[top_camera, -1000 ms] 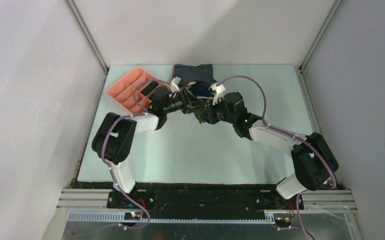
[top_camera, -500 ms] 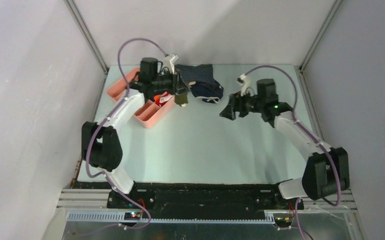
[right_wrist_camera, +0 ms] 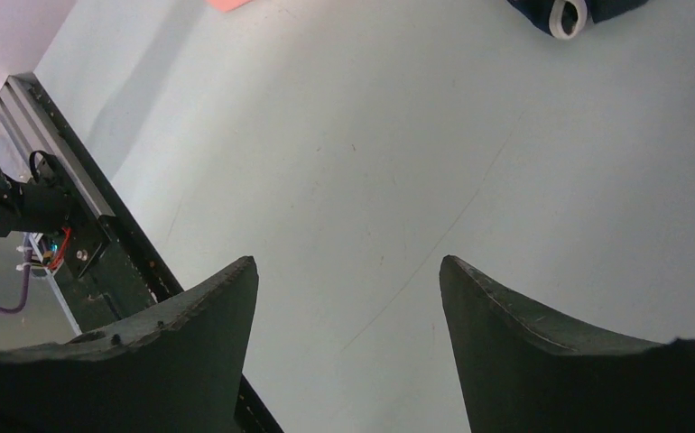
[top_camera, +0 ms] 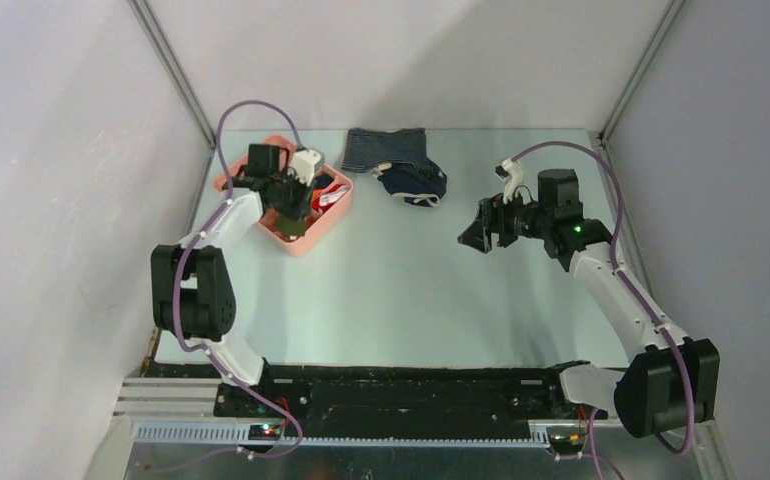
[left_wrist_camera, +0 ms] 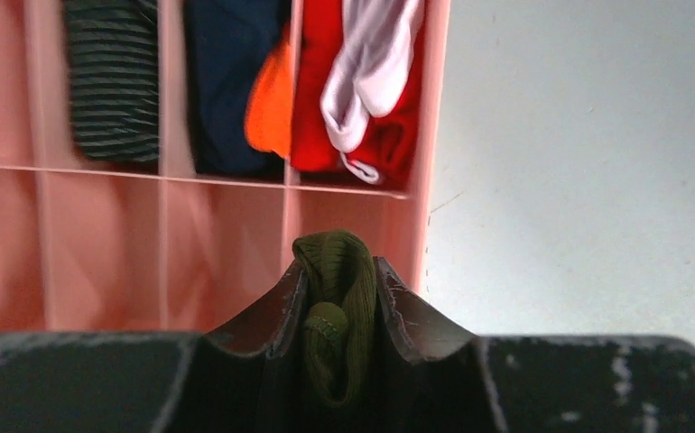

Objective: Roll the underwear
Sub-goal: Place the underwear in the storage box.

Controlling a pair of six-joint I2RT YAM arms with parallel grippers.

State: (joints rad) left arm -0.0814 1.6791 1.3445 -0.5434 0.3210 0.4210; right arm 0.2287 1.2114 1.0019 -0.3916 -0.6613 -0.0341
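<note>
Next, my left gripper releases the underwear, now hanging over the pink tray, in the pink tray's empty corner compartment (top_camera: pixel 295 232) (left_wrist_camera: pixel 351 280), beside the red and white bundle.
The underwear (left_wrist_camera: pixel 339 289) is a tight olive-green roll pinched between the fingers of my left gripper (left_wrist_camera: pixel 337 266), which is shut on it. In the top view the left gripper (top_camera: pixel 296 205) hangs over the right part of the pink divided tray (top_camera: pixel 306 245). In the left wrist view the roll sits above an empty tray compartment (left_wrist_camera: pixel 227 225) near the tray's right wall. My right gripper (top_camera: pixel 476 235) is at the right of the table, away from the tray. Its jaws (right_wrist_camera: pixel 348 262) stand wide open with only bare table between them.
The tray's far compartments hold a striped roll (left_wrist_camera: pixel 114 81), a navy and orange roll (left_wrist_camera: pixel 227 81) and a red and white bundle (left_wrist_camera: pixel 362 81). A navy white-trimmed garment (top_camera: pixel 413 185) and a blue-grey striped garment (top_camera: pixel 389 148) lie at the back of the table.
The right gripper let go of the underwear, opened and pulled back to the right. The left gripper carried the roll left from the table's middle to above the tray.
</note>
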